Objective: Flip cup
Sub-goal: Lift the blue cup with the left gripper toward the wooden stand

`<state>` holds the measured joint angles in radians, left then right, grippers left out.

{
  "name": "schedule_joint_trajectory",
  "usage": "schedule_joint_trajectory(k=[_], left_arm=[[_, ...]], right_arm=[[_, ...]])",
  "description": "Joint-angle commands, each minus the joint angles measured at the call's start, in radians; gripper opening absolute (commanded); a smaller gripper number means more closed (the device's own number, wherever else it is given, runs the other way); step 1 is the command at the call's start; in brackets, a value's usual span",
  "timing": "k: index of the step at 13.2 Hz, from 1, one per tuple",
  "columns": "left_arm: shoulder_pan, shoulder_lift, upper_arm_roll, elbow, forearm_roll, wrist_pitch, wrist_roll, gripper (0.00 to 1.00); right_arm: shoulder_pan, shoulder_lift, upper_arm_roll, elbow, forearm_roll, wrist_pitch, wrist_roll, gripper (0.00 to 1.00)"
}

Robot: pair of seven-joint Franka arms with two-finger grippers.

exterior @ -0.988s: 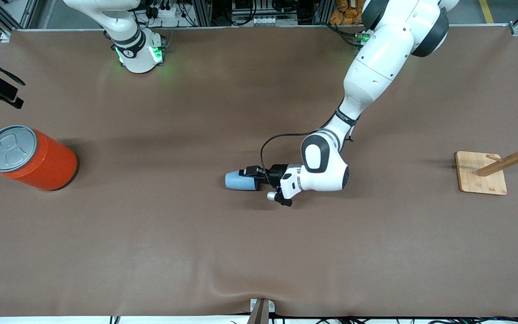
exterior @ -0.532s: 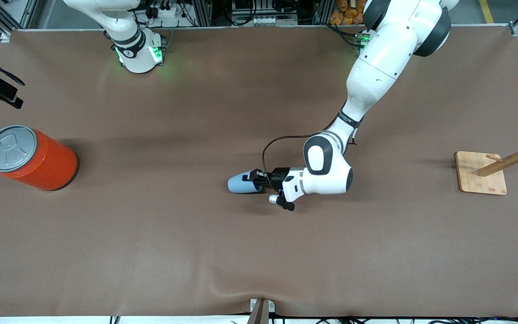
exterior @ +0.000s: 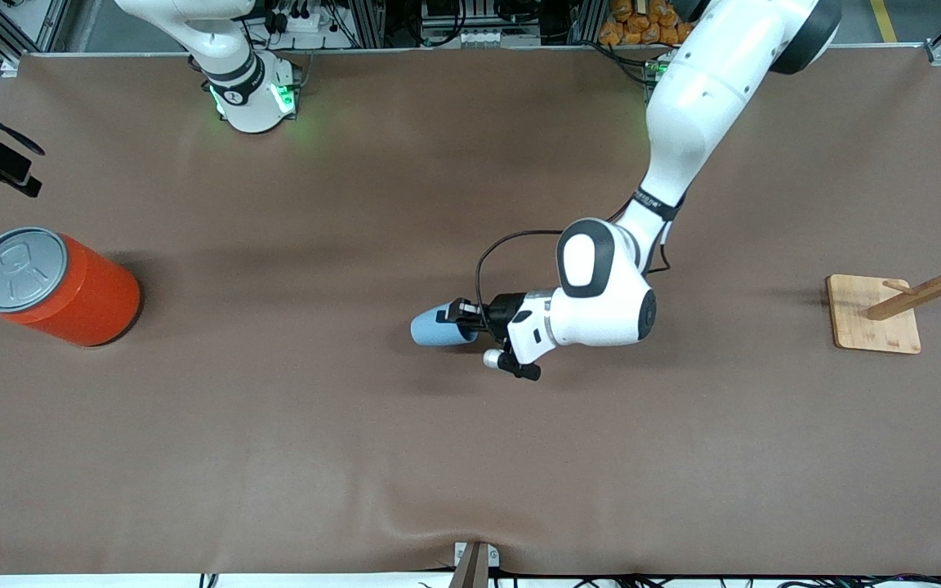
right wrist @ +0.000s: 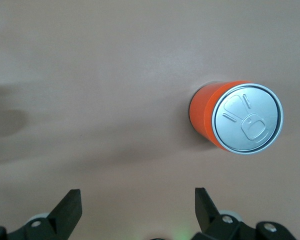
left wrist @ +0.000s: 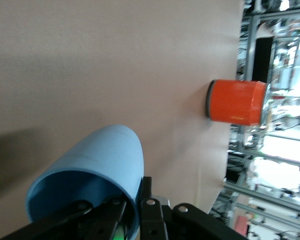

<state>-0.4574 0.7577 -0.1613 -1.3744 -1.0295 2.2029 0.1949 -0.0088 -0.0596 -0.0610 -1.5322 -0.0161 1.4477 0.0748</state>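
Note:
The robot's left gripper needs to set the light blue cup down on the bare table (exterior: 722,334) just short of the base of the wooden rack.
The light blue cup (exterior: 435,328) is tipped on its side near the middle of the table, its base pointing toward the right arm's end. My left gripper (exterior: 461,315) is shut on the cup's rim, one finger inside the cup and one outside. The left wrist view shows the cup (left wrist: 100,160) close up, with the rim wall pinched in my left gripper (left wrist: 132,210). My right gripper (right wrist: 136,194) is open and empty, up over bare table beside the red can (right wrist: 235,117).
The large red can (exterior: 70,290) with a grey pull-tab lid stands at the right arm's end of the table; it also shows in the left wrist view (left wrist: 235,101). A wooden rack on a square base (exterior: 875,314) stands at the left arm's end.
My left gripper has tilted the cup, its base now angled slightly, and the wrist has shifted a little toward the left arm's end. The right arm has not moved.

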Motion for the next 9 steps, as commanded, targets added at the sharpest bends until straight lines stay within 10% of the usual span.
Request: schedule_joint_trajectory(k=[1,9], left_arm=[[0.042,-0.141,0.003,-0.077,0.185,-0.058,-0.139,0.00],[0.252,-0.406,0.009,-0.371,0.872,-0.126,-0.241,0.00]], right_arm=[[-0.011,-0.031,0.003,-0.016,0.013,-0.003,0.000,1.00],[-0.011,-0.051,0.004,-0.022,0.013,-0.003,0.000,1.00]])
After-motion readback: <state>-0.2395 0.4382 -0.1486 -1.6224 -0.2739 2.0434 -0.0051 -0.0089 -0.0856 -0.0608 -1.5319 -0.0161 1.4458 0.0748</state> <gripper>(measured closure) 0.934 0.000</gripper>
